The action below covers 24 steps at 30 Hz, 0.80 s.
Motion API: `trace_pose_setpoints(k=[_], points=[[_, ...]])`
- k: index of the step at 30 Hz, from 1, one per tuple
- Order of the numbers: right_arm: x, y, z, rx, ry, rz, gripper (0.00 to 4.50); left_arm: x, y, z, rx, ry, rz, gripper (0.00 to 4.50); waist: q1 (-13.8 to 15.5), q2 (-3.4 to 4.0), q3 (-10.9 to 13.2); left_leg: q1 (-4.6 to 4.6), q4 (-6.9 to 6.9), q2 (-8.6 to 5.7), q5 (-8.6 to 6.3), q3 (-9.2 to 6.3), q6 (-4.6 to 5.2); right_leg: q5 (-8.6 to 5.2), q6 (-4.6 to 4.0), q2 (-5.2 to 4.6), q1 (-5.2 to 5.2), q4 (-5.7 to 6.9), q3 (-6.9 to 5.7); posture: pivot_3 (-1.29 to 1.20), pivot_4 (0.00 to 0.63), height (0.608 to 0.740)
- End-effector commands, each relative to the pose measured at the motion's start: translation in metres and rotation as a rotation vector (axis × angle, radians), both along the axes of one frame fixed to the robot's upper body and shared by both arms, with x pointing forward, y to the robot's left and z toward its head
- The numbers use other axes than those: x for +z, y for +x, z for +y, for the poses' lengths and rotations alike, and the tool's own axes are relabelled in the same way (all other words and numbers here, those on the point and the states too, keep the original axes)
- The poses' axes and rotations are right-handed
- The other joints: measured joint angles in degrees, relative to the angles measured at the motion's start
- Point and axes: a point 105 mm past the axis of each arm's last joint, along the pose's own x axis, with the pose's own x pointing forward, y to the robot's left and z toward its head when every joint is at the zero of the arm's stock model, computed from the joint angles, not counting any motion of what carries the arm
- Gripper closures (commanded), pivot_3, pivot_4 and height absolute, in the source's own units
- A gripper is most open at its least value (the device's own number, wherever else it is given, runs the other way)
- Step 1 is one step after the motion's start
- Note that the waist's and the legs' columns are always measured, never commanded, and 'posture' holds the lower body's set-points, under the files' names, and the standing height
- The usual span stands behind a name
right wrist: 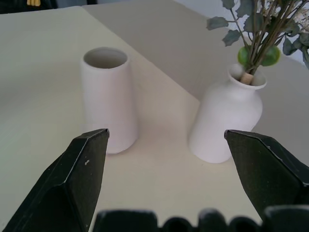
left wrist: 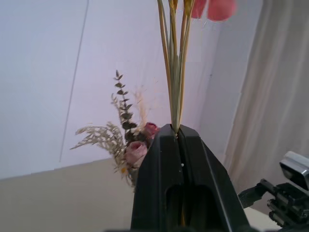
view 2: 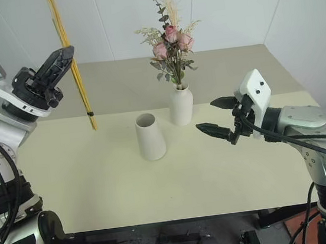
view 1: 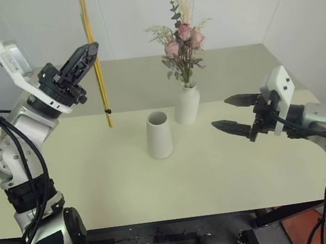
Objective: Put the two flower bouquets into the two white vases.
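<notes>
The robot's left gripper should release the yellow wheat stalks in the opening of the cone-shaped white vase (view 1: pixel 155 120). The stalks now hang well above the table.
My left gripper (view 1: pixel 91 48) is raised at the left, shut on the slim bunch of yellow-stemmed flowers (view 1: pixel 98 76). The stems hang down with their lower ends well above the table and rise out of the top of the picture. In the left wrist view the stalks (left wrist: pixel 174 72) stand up from the shut fingertips, with pink blossoms (left wrist: pixel 212 7) at the top. The rose bouquet (view 1: pixel 182 42) stands in the bottle-shaped white vase (view 1: pixel 187 104). Beside it, the cone-shaped white vase (view 1: pixel 159 135) is upright with nothing in it. My right gripper (view 1: pixel 221 112) is open and holds nothing, to the right of both vases, pointing at them.
The vases stand near the middle of a pale beige table (view 1: pixel 99 183), whose front edge runs along the bottom. A second pale surface (view 1: pixel 134 78) lies behind it, up to the white wall. There is free room on the table left and right of the vases.
</notes>
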Motion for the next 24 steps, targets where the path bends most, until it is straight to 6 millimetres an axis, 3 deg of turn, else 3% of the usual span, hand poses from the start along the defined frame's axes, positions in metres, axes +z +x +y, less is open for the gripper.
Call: trace_pose_setpoints(k=[1, 5, 17, 24], points=[[0.015, -0.003, -0.005, -0.033, 0.002, -0.086, 0.00, 0.021, -0.015, -0.008, -0.094, -0.035, -0.150, 4.46, -0.1, 0.00, 0.0, 0.04, 0.02, 0.00, 0.00, 0.00, 0.00, 0.00, 0.00, 0.01, 0.03, 0.03, 0.01, 0.00, 0.150, 0.740], [0.015, -0.003, -0.005, -0.059, 0.012, -0.114, 0.00, 0.024, -0.011, -0.015, -0.143, -0.066, -0.235, 4.46, 0.0, -0.01, 0.0, 0.06, 0.05, 0.00, 0.00, 0.00, 0.00, 0.00, -0.01, 0.04, 0.03, 0.09, 0.02, 0.00, 0.150, 0.740], [0.015, -0.006, -0.009, -0.118, -0.001, -0.164, 0.00, 0.008, 0.042, -0.021, -0.137, -0.272, -0.209, 4.46, 0.1, -0.03, 0.0, -0.04, 0.06, -0.02, 0.00, -0.01, 0.01, 0.00, 0.00, 0.03, 0.00, 0.00, 0.02, 0.00, 0.150, 0.740], [0.016, -0.004, -0.012, -0.160, -0.006, -0.187, 0.00, -0.003, 0.055, -0.049, -0.186, -0.241, -0.186, 4.46, 0.1, -0.03, 0.0, -0.05, 0.05, -0.02, 0.00, -0.01, 0.01, 0.00, 0.01, 0.03, -0.01, -0.01, 0.02, 0.00, 0.150, 0.740]])
